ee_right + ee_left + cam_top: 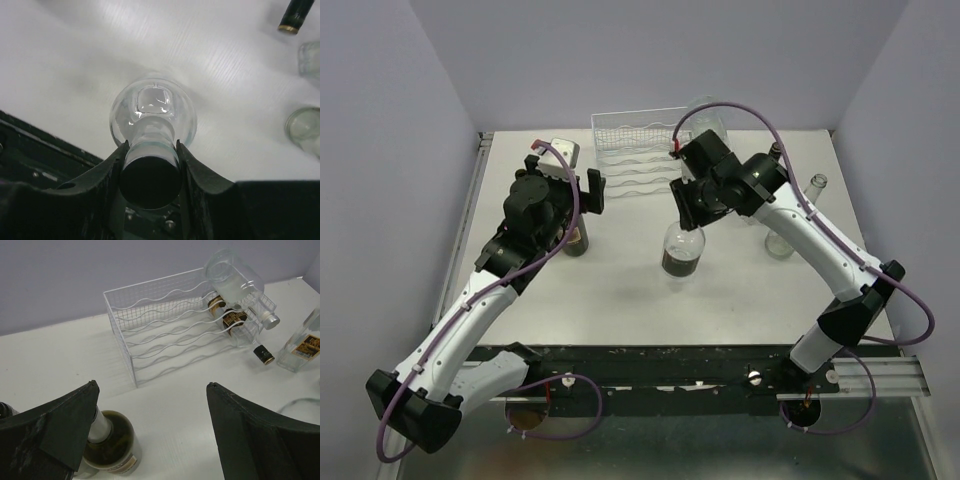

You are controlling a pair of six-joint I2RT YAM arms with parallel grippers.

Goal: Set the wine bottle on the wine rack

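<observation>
Next, my right gripper lays the wine bottle down on the open table (pixel 664 237) (pixel 159 32) in front of the wine rack.
In the middle of the table a wine bottle (pixel 682 252) of clear glass with a dark cap stands upright. My right gripper (pixel 687 220) is shut on its neck from above. In the right wrist view both fingers of the right gripper (pixel 151 146) press the neck just under the cap, and the bottle (pixel 152 112) widens below them. The white wire wine rack (pixel 638 150) stands at the back centre, behind the held bottle. My left gripper (pixel 565 180) hangs open to the left of the rack (pixel 165 325), its fingers (pixel 70 425) wide apart with nothing between them.
A dark green bottle (pixel 107 442) stands beside the left gripper's left finger. At its right end the rack carries a clear bottle (pixel 235 277) and a dark one (pixel 232 320). A square clear bottle (pixel 300 345) and other glass bottles (pixel 779 242) stand right of the rack.
</observation>
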